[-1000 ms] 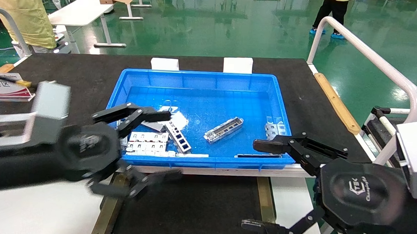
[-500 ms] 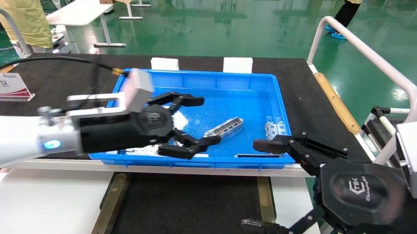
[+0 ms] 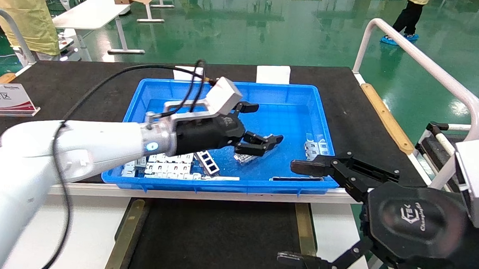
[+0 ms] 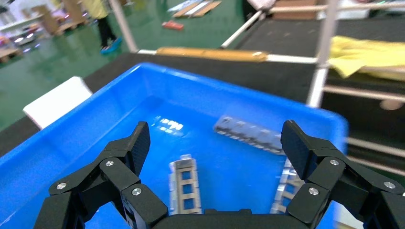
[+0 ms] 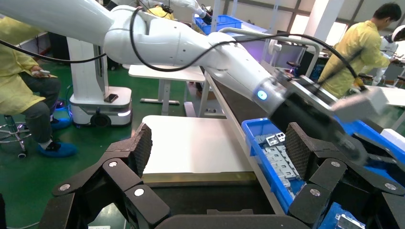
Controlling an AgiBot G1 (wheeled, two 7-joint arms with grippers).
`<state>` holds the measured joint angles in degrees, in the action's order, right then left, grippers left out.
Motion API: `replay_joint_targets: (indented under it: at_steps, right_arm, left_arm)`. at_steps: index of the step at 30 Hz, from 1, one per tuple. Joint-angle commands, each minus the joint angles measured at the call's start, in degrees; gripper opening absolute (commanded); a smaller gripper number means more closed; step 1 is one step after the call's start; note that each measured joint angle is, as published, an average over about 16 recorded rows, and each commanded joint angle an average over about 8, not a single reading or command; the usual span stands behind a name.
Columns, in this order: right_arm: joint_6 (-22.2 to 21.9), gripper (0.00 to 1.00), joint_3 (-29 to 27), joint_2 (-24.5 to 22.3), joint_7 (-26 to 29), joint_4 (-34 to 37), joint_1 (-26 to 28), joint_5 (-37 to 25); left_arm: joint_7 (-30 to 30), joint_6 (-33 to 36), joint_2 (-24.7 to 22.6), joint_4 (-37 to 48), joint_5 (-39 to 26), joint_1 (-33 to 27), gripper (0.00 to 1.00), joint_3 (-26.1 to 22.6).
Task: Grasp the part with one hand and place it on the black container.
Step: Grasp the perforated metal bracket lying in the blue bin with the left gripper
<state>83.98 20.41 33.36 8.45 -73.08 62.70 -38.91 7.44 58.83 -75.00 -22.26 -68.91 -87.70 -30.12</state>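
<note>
My left gripper is going to close on the part's long sides (image 3: 252, 155) (image 4: 186, 191), around its middle, where this silver part lies alone in the centre of the blue bin.
The part (image 3: 244, 157), a narrow silver bracket with rectangular cut-outs, lies in the middle of the blue bin (image 3: 220, 187), mostly hidden under my left gripper (image 3: 264, 124). That gripper is open and empty, hovering just above the part. In the left wrist view the part (image 4: 184, 183) lies between the spread jaws of the left gripper (image 4: 216, 140), nearer one finger. The black container (image 3: 217, 240), edged by brass strips, lies in front of the bin. My right gripper (image 3: 293, 213) is open and empty, parked at the container's right edge; it also shows in the right wrist view (image 5: 218, 143).
The bin also holds flat silver plates (image 3: 168, 163), another cut-out bracket (image 3: 207, 161) and more parts at its right end (image 3: 314, 148). A white rail (image 3: 431, 70) runs along the table's right side. A sign (image 3: 3, 97) stands far left. People stand behind.
My left arm has swung from the bin's front-left corner forward and right into the bin, ending over the part, still open. The right arm has not moved.
</note>
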Motion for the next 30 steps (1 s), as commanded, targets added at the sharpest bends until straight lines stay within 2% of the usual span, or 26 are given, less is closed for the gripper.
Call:
replay_joint_targets:
  at_steps: [1, 10, 26, 28, 30]
  right_arm:
    - [0.0, 1.0, 0.0, 0.0, 0.0, 0.0, 0.0, 0.0]
    - [0.0, 1.0, 0.01, 0.0, 0.0, 0.0, 0.0, 0.01]
    - [-0.01, 0.99, 0.02, -0.01, -0.01, 0.0, 0.01, 0.02]
    - [-0.01, 0.85, 0.03, -0.01, -0.01, 0.0, 0.01, 0.02]
    - [-0.01, 0.6, 0.03, -0.01, -0.01, 0.0, 0.01, 0.02]
  left_arm:
    - [2.08, -2.27, -2.23, 4.01, -0.6, -1.24, 1.0, -0.06]
    - [2.93, -8.85, -3.73, 4.63, 1.89, 0.26, 1.0, -5.26]
    - [-6.46, -21.28, -3.68, -2.85, 9.02, 3.08, 1.0, -20.95]
    - [-7.78, -22.49, -3.63, -3.25, 9.97, 3.06, 0.86, -22.67]
    - [-8.82, -23.53, -3.59, -3.56, 10.76, 2.98, 0.61, -24.29]
